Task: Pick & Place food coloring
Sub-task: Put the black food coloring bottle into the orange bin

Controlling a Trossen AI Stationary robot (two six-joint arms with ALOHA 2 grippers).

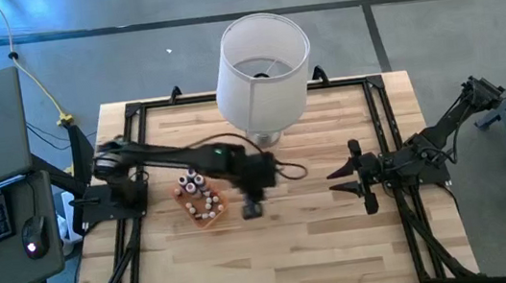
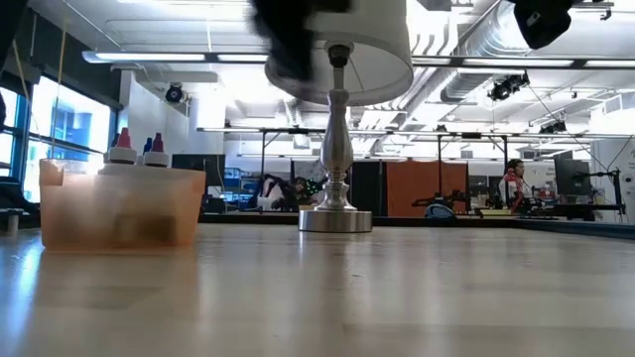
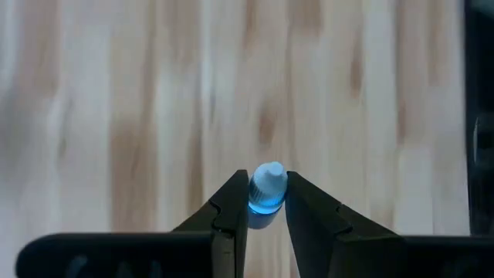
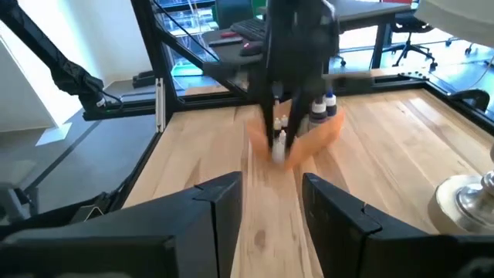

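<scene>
Next, my left gripper puts the black food coloring bottle down among the small bottles near the orange tray's front edge (image 1: 209, 214).
A tiny food coloring bottle (image 3: 268, 194) with a blue body and a white top sits between the fingers of my left gripper (image 3: 267, 202), which is shut on it. That gripper (image 1: 251, 206) hangs above the table just right of the flat orange tray (image 1: 190, 207). Several more small bottles (image 1: 197, 193) stand upright in the tray. In the right wrist view the held bottle (image 4: 278, 147) hangs below the blurred left arm. My right gripper (image 4: 270, 202) waits open at the table's right (image 1: 346, 174), with nothing between its fingers. My left gripper pinches the small bottle's blue body (image 3: 265, 204) between its two fingertips (image 3: 234, 202), with the white top (image 3: 269, 177) sticking out past them. The fingers slant down from above. The bottle is lifted clear of the wooden table.
A big white lampshade (image 1: 261, 68) on a metal lamp foot (image 2: 335, 214) stands at the table's far middle. A cable (image 1: 291, 168) loops from my left arm above the wood. A black frame (image 1: 381, 116) borders the table. Bare wood (image 1: 296, 252) lies near the front edge.
</scene>
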